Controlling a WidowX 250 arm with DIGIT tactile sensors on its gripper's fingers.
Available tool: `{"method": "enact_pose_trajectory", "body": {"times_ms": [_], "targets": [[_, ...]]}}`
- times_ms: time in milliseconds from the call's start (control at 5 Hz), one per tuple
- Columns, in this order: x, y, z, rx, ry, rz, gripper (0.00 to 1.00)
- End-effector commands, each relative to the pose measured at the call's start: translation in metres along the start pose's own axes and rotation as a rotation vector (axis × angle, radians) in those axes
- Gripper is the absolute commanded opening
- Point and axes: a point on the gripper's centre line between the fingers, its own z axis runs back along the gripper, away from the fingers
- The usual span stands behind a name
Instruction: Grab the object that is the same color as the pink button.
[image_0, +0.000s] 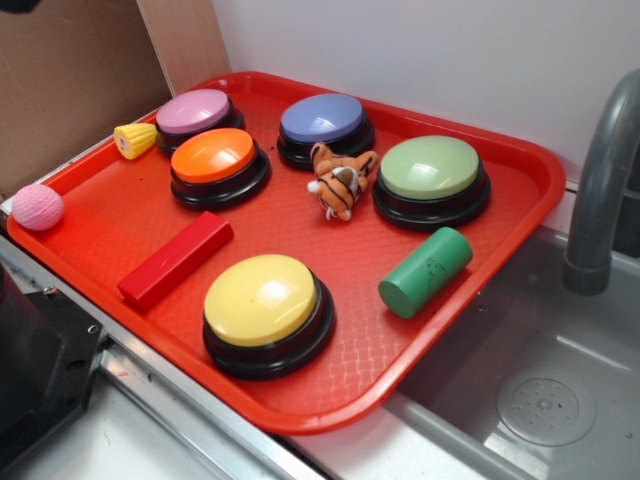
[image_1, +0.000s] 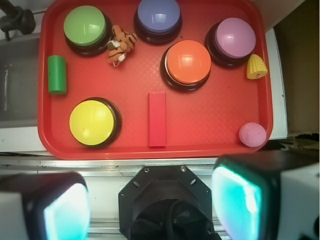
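Note:
The pink knitted ball matches the pink button, so my gripper should close on the middle of the pink knitted ball (image_0: 38, 207) (image_1: 252, 135) at the red tray's corner.
The small pink knitted ball (image_0: 38, 207) rests on the left rim of the red tray (image_0: 120, 215); from the wrist camera the ball (image_1: 252, 134) lies at the tray's near right corner. The pink button (image_0: 193, 112) stands at the tray's back left, and in the wrist view this button (image_1: 234, 38) is top right. My gripper (image_1: 150, 205) hangs high above the counter in front of the tray, its jaws wide apart and holding nothing. One fingertip (image_1: 240, 202) shows just below the ball in the picture. The gripper is out of the exterior view.
On the tray stand orange (image_0: 214, 158), blue-purple (image_0: 323, 119), green (image_0: 431, 169) and yellow (image_0: 262, 300) buttons, a red block (image_0: 175, 259), a green cylinder (image_0: 425, 272) and a toy tiger (image_0: 341, 179). A yellow corn toy (image_0: 135, 140) lies beside the pink button. A sink and faucet (image_0: 600, 190) are right.

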Motion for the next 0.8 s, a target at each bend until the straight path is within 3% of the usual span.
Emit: {"method": "enact_pose_trajectory", "body": {"times_ms": [0,400,600], "targets": [[0.0,0.0,0.0,0.0,0.0,0.0,1.0],[-0.006,0.051,-0.027,0.052,-0.074,-0.045,1.0],[-0.007,0.073,-0.05,0.061,-0.055,-0.018,1.0]]}}
